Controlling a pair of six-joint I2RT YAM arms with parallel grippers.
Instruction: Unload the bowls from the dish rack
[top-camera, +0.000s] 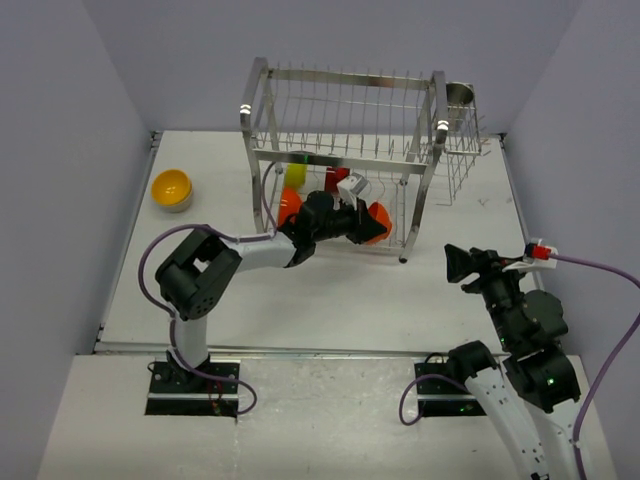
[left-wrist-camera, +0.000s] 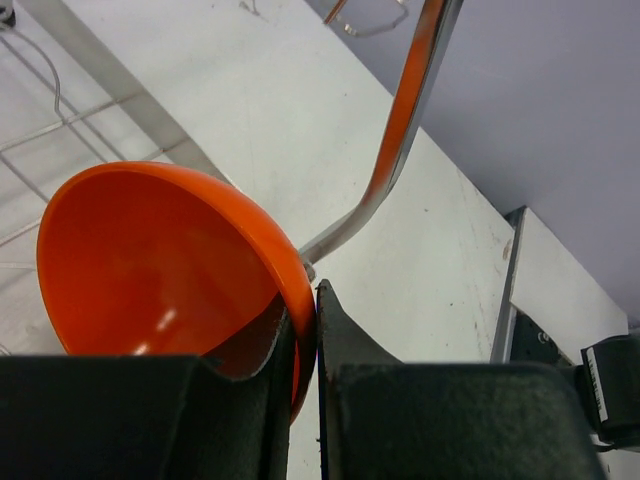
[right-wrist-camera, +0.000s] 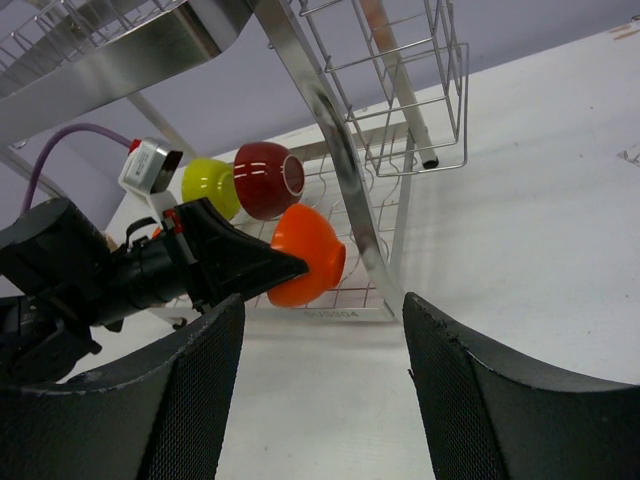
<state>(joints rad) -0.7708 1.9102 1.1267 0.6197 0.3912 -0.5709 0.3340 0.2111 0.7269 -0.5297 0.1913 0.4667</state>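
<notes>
The orange bowl, still in the rack's lower tier, will go down from my left gripper onto the table (top-camera: 160, 236) just in front of the yellow bowl.
The steel wire dish rack (top-camera: 345, 110) stands at the back middle of the table. My left gripper (top-camera: 355, 222) reaches into its lower tier and is shut on the rim of an orange bowl (top-camera: 378, 222). In the left wrist view the jaws (left-wrist-camera: 308, 330) pinch that bowl's wall (left-wrist-camera: 150, 260). An orange-red bowl (top-camera: 289, 205), a lime-green bowl (top-camera: 296, 175) and a dark red bowl (top-camera: 335, 180) sit in the lower tier. A yellow bowl (top-camera: 171, 188) sits on the table at left. My right gripper (top-camera: 455, 265) is open and empty, right of the rack. The right wrist view shows the orange bowl (right-wrist-camera: 312, 255), the dark red bowl (right-wrist-camera: 268, 178) and the lime-green bowl (right-wrist-camera: 208, 185).
A metal cup (top-camera: 459, 97) sits in the wire side basket (top-camera: 455, 165) on the rack's right end. The rack's front right post (right-wrist-camera: 325, 140) stands close to the held bowl. Walls enclose the table on the left, back and right.
</notes>
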